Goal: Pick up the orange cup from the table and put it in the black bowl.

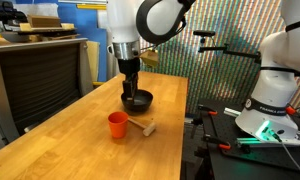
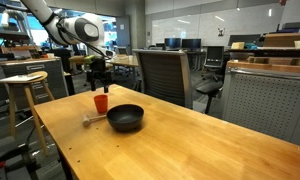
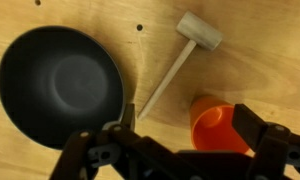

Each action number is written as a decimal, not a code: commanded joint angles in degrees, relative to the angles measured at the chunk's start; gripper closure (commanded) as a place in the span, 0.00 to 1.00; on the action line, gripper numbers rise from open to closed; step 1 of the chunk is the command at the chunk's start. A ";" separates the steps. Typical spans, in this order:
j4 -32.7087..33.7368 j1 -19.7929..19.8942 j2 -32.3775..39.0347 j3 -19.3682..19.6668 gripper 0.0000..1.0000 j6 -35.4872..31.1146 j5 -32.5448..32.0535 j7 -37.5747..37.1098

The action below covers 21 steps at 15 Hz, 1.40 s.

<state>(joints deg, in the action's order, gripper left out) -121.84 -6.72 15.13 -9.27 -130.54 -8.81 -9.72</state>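
Note:
The orange cup's rim [image 1: 118,112] [image 3: 194,127], on the side facing the black bowl, should be the next place my gripper goes to and closes.
The orange cup [image 1: 117,124] stands upright on the light-wood table [image 1: 70,145], next to the black bowl [image 1: 137,100], which is empty. Both also show in an exterior view, cup [image 2: 101,102] and bowl [image 2: 126,118]. My gripper [image 2: 99,72] hangs open and empty above the cup, clear of it. In the wrist view the cup [image 3: 218,125] lies below, between the open fingers [image 3: 187,128] and nearer the right one. The bowl [image 3: 60,85] is at the left.
A small wooden mallet [image 3: 185,55] lies on the table between cup and bowl, also seen in an exterior view [image 1: 142,128]. A dark grey cabinet [image 1: 40,75] stands beside the table. The white base of my arm [image 1: 275,90] is past the table's edge. A stool [image 2: 25,80] and an office chair [image 2: 165,70] stand nearby.

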 commanded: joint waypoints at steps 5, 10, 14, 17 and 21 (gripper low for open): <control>26.39 -5.60 22.28 3.25 0.00 9.22 -0.72 1.06; 35.03 -5.90 29.15 4.72 0.42 15.04 0.51 2.73; 34.10 -4.88 29.10 4.01 0.72 15.24 2.78 2.99; 28.90 -4.64 26.31 3.23 0.96 13.01 5.30 2.47; 18.24 -4.46 18.33 4.16 0.99 9.22 7.11 -0.07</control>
<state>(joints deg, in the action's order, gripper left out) -93.40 -11.98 41.86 -5.51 -117.61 -3.18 -8.14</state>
